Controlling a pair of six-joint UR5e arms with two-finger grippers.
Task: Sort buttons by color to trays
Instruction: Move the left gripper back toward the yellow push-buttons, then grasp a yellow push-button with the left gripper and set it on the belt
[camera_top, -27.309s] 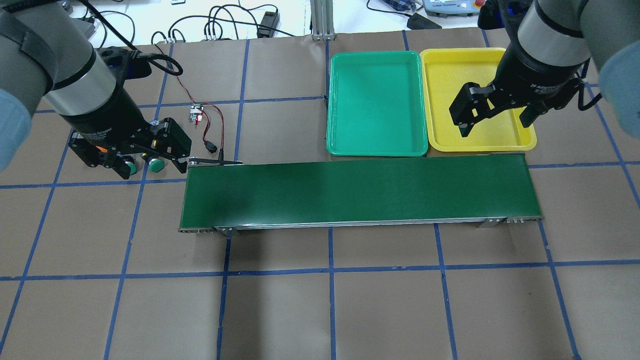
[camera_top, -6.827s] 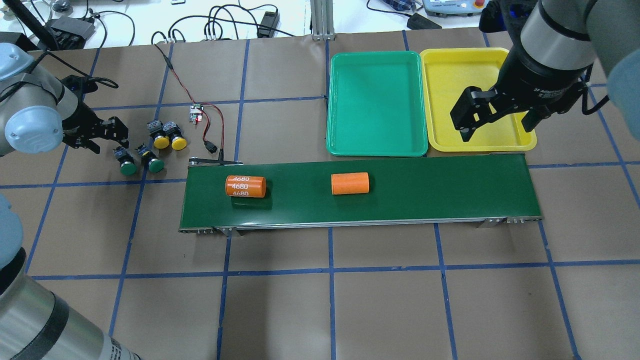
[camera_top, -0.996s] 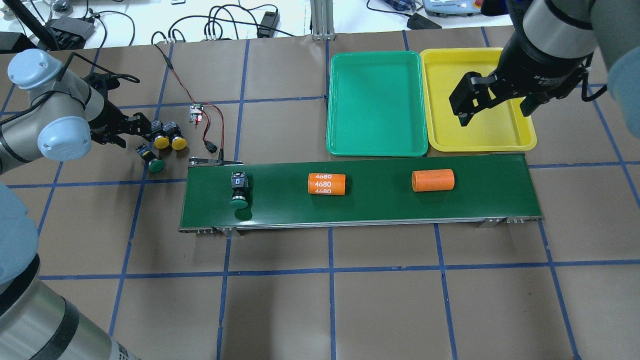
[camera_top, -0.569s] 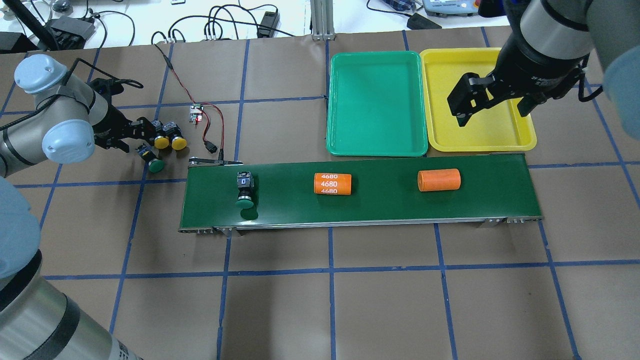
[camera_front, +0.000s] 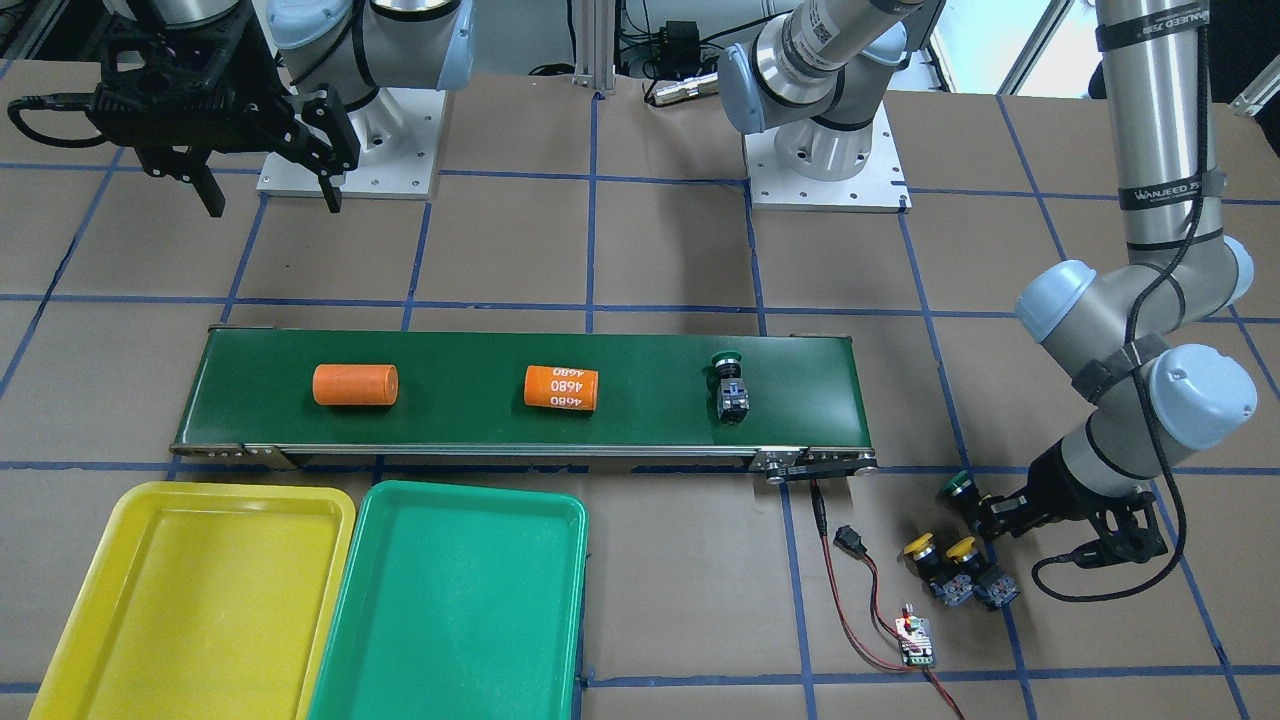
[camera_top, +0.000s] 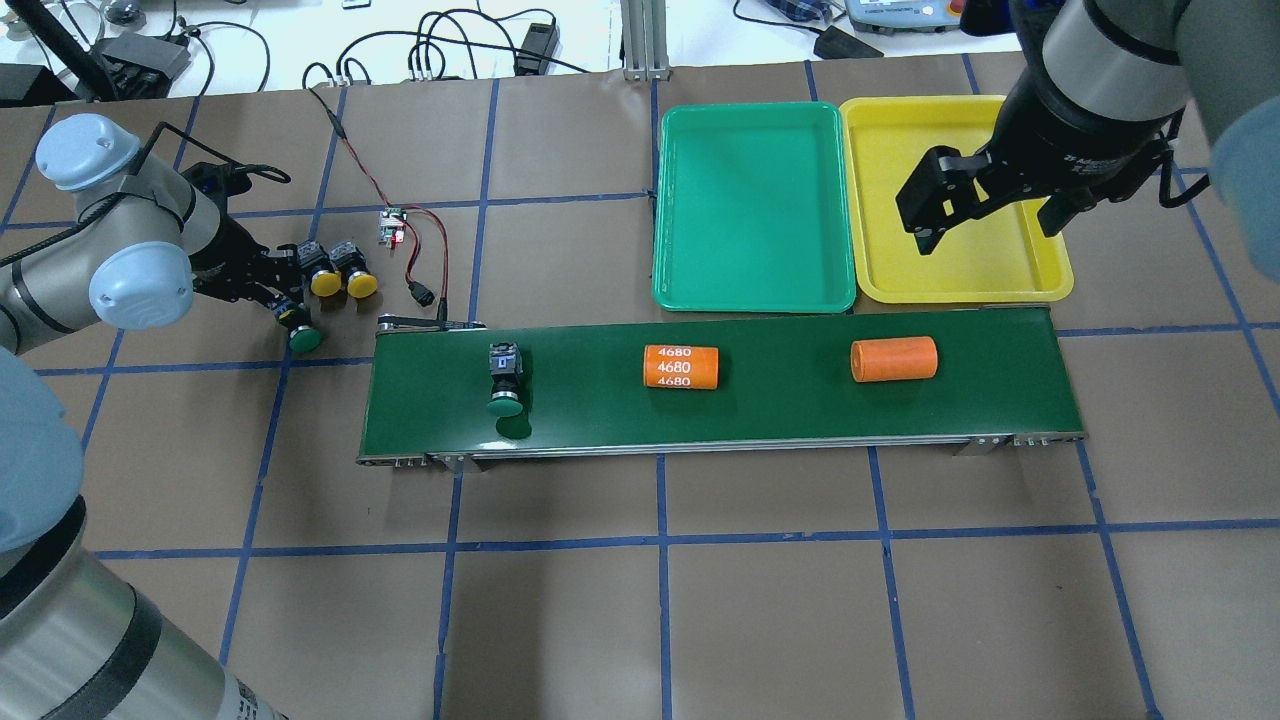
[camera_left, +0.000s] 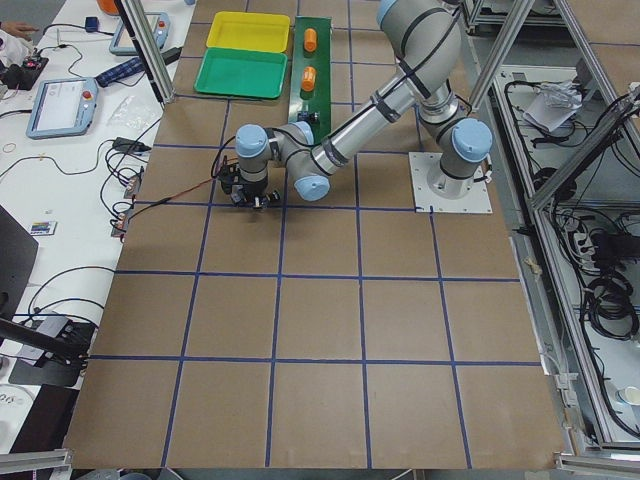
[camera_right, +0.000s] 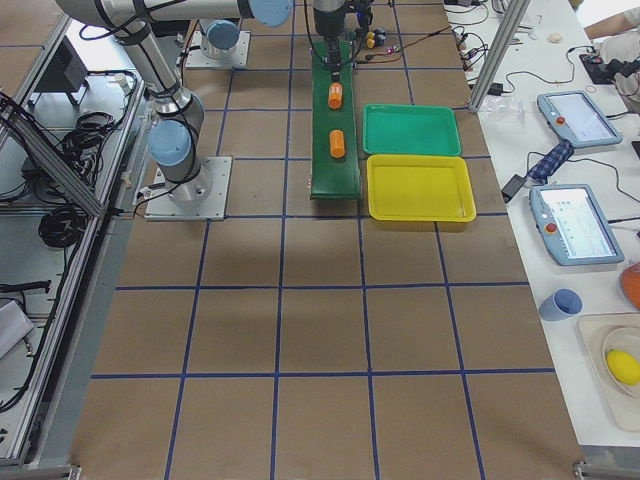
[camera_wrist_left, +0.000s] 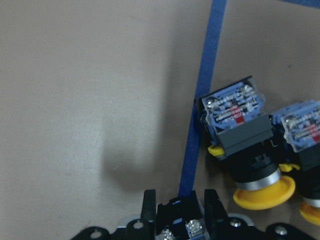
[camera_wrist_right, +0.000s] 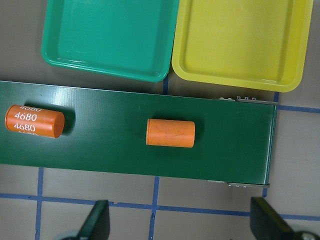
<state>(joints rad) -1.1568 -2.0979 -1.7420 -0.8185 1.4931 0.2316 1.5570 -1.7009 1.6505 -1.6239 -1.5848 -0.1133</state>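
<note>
The green button in my left gripper, now low on the table beside yellow buttons, will be released on the conveyor belt's empty end (camera_front: 821, 401), near the red-black wires.
One green button (camera_top: 505, 385) lies on its side on the conveyor belt's left part; it also shows in the front view (camera_front: 730, 385). My left gripper (camera_top: 283, 310) is low on the table, shut on the contact block of the second green button (camera_top: 305, 340). The left wrist view shows its fingers (camera_wrist_left: 148, 206) tight on that block. Two yellow buttons (camera_top: 342, 283) lie right beside it, also in the left wrist view (camera_wrist_left: 260, 192). My right gripper (camera_top: 990, 225) is open and empty high above the conveyor belt's right part, in front of the yellow tray (camera_top: 900, 150). The green tray (camera_top: 750, 200) stands left of it.
The dark-green conveyor belt (camera_top: 760, 410) carries two orange cylinders, one marked 4680 (camera_top: 680, 367) and one plain (camera_top: 893, 360). A small circuit board (camera_top: 392, 228) with red-black wires lies near the yellow buttons, by the belt's left end.
The green button and both cylinders have ridden right on the belt. My left gripper has shifted toward me onto the second green button, which moved slightly left. The right gripper barely moved.
</note>
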